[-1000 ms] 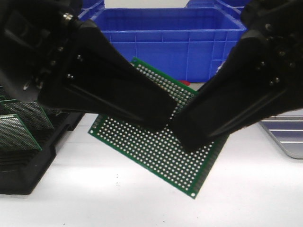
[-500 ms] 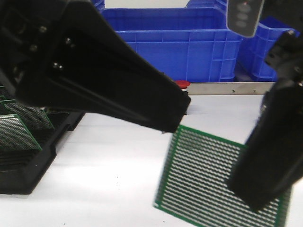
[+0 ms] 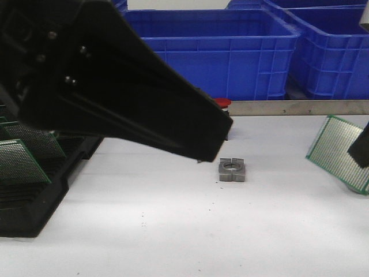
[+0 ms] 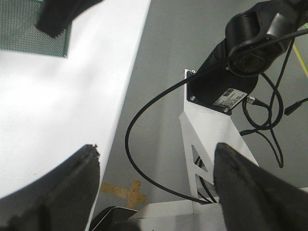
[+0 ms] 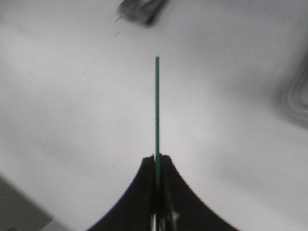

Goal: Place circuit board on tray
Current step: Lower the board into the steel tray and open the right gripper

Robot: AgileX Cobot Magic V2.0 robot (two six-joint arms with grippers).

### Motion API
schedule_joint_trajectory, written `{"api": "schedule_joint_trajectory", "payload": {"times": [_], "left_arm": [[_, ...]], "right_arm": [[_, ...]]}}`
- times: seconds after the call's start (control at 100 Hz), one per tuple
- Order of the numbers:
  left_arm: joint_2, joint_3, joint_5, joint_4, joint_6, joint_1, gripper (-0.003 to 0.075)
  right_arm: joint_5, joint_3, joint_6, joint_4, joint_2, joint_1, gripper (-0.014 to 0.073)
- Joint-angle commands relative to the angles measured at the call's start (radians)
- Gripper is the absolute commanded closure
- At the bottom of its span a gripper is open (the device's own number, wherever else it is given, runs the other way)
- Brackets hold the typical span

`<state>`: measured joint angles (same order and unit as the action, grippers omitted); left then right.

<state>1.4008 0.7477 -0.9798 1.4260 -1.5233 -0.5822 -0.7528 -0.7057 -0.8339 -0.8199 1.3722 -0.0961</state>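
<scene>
My right gripper is for the green circuit board. It will lay the board inside the grey tray (image 3: pixel 355 164), near the tray's metal-block side.
The green perforated circuit board (image 3: pixel 337 149) hangs tilted above the table at the far right. My right gripper (image 3: pixel 360 151) is shut on its right edge. In the right wrist view the board (image 5: pixel 157 106) shows edge-on, pinched between the closed fingers of the right gripper (image 5: pixel 157 161). A sliver of the grey tray (image 3: pixel 353 187) shows just under the board, mostly hidden and cut off by the frame. It is a blurred grey shape in the right wrist view (image 5: pixel 294 96). My left gripper (image 4: pixel 156 161) is open and empty, held high over the table's middle (image 3: pixel 216 141).
A small grey metal block (image 3: pixel 232 169) with a round hole lies mid-table. A black slotted rack (image 3: pixel 29 190) with green boards stands at left. Blue bins (image 3: pixel 219 46) line the back behind a metal rail. The table's edge and the floor show in the left wrist view.
The left gripper let go of the board and stayed in place. The right gripper carried the board from the middle to the far right, uncovering the metal block.
</scene>
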Motion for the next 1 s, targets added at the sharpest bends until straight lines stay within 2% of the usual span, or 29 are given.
{"api": "schedule_joint_trajectory", "payload": {"times": [0.0, 0.16, 0.36, 0.78, 0.87, 0.92, 0.99], "left_arm": [[-0.024, 0.028, -0.034, 0.064, -0.002, -0.007, 0.0255], [-0.024, 0.028, -0.034, 0.064, -0.002, -0.007, 0.0255], [-0.024, 0.028, -0.034, 0.068, -0.002, -0.007, 0.0255], [-0.024, 0.028, -0.034, 0.068, -0.002, -0.007, 0.0255], [-0.024, 0.028, -0.034, 0.068, -0.002, -0.007, 0.0255], [-0.024, 0.028, -0.034, 0.068, -0.002, -0.007, 0.0255], [-0.024, 0.028, -0.034, 0.068, -0.002, -0.007, 0.0255]], "right_arm": [[0.158, -0.027, 0.01, -0.034, -0.018, -0.037, 0.0657], [0.401, -0.027, 0.01, -0.034, -0.004, -0.053, 0.0657], [0.534, -0.032, 0.01, -0.035, 0.064, -0.053, 0.0657], [0.376, -0.194, 0.022, -0.035, 0.294, -0.056, 0.0646], [0.394, -0.195, 0.021, -0.035, 0.305, -0.056, 0.0557], [0.408, -0.195, 0.021, -0.035, 0.305, -0.056, 0.0452], [0.431, -0.195, 0.02, -0.035, 0.302, -0.056, 0.0244]]}}
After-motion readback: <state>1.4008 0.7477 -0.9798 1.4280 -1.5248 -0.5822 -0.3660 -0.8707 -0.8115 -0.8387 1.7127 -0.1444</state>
